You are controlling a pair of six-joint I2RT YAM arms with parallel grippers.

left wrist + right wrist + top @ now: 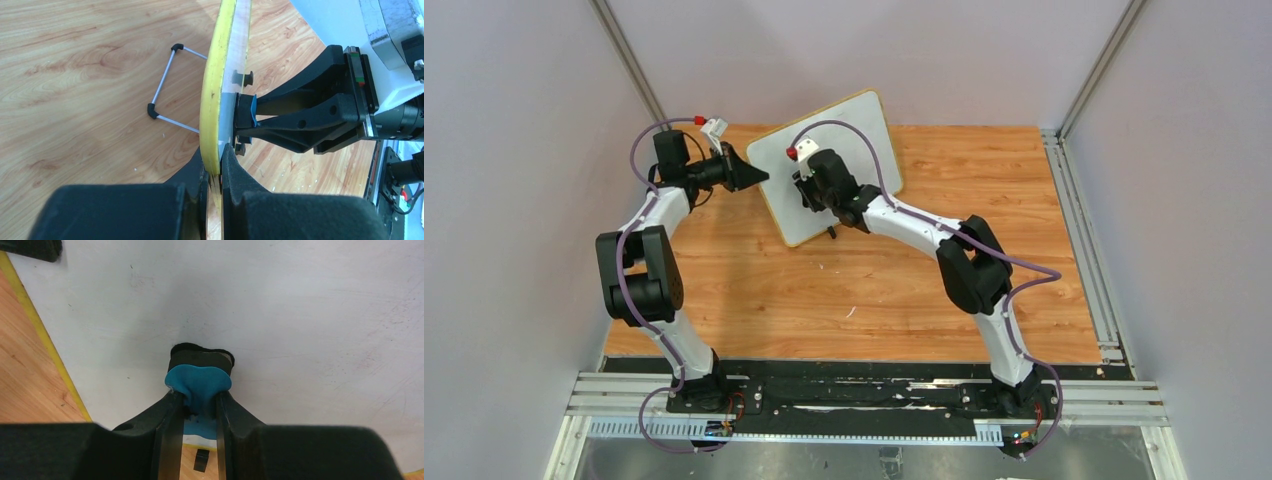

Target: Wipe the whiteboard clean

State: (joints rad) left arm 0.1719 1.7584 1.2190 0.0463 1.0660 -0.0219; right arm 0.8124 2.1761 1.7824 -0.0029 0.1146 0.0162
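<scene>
The robot's right gripper needs to release the blue eraser on the wooden table [973, 278] beneath its own arm's black elbow.
The whiteboard [864, 135], white with a thin yellow frame, stands tilted at the back of the wooden table. My left gripper [759, 178] is shut on its left edge; in the left wrist view the yellow frame [216, 90] sits between my closed fingers [235, 172]. My right gripper [809, 192] is shut on a small blue eraser [199, 381] and presses its black felt face against the board's white surface [300, 315]. The eraser also shows in the left wrist view [246, 111]. The board face shows only faint reddish smears, no clear writing.
A wire stand [162, 87] with black corners props the board from behind. A black foot [831, 233] sticks out at the board's lower edge. Grey enclosure walls stand close on the left, the right and the back.
</scene>
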